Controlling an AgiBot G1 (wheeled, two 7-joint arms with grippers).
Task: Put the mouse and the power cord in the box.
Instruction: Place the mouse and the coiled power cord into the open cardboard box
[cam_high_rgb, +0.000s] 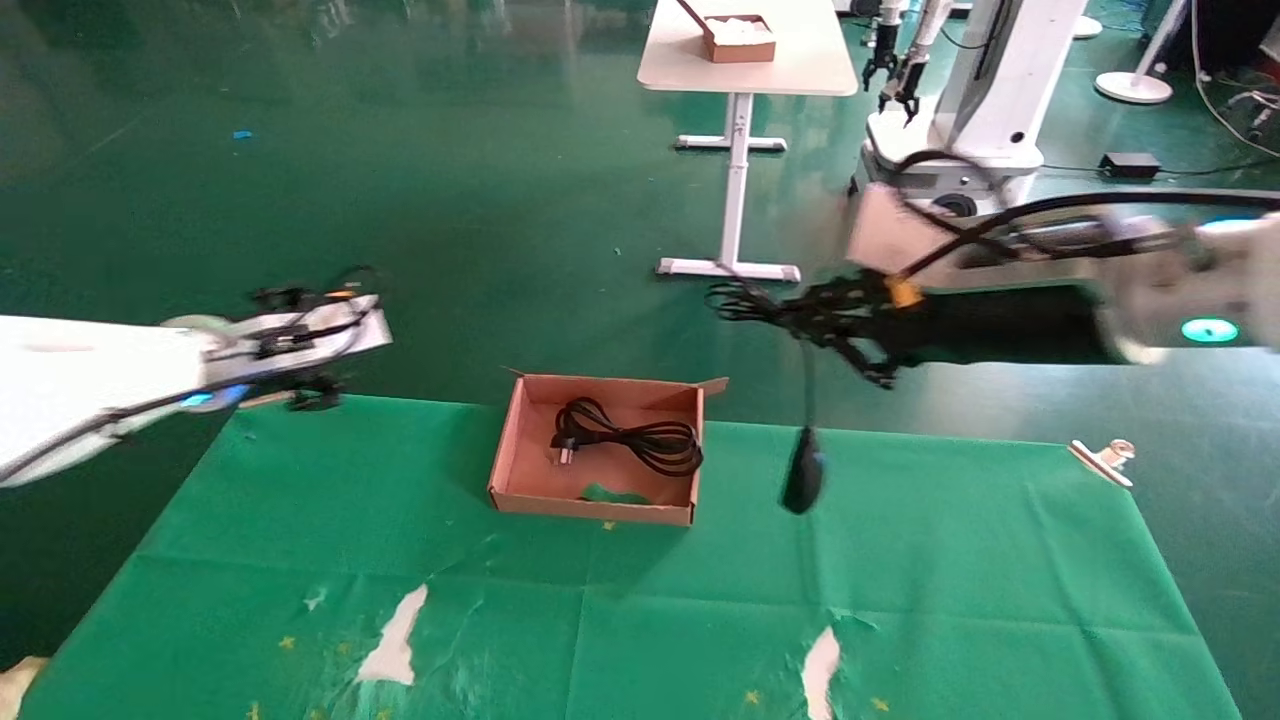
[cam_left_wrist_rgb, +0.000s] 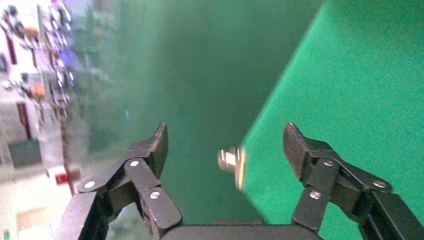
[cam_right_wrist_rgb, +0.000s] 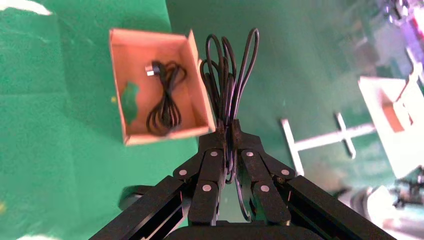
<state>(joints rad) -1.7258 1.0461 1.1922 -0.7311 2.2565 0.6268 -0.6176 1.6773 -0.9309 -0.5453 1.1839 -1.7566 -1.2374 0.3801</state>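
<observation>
The robot's right gripper should release the mouse inside the box, on the green patch (cam_high_rgb: 609, 481) (cam_right_wrist_rgb: 135, 102) next to the coiled power cord. The mouse now dangles just above the cloth.
The box (cam_high_rgb: 520, 440) sits at the far middle of the green table, and the coiled power cord (cam_high_rgb: 640, 440) lies inside it. My right gripper (cam_high_rgb: 800, 315) hangs in the air to the right of the box, shut on the mouse's thin bundled cable (cam_right_wrist_rgb: 227, 75). The mouse (cam_high_rgb: 803, 470) dangles below on its cable, just above the cloth. In the right wrist view the box (cam_right_wrist_rgb: 197, 75) and power cord (cam_right_wrist_rgb: 165, 100) lie beyond the fingers (cam_right_wrist_rgb: 220, 132). My left gripper (cam_high_rgb: 315, 392) is open at the table's far left corner, holding nothing (cam_left_wrist_rgb: 225, 145).
A metal clip (cam_high_rgb: 1105, 460) holds the cloth at the far right edge; another clip (cam_left_wrist_rgb: 232, 162) shows at the left corner. The green cloth (cam_high_rgb: 640, 600) is torn near the front. Beyond stand a white table (cam_high_rgb: 745, 60) with a small brown box and another robot (cam_high_rgb: 960, 90).
</observation>
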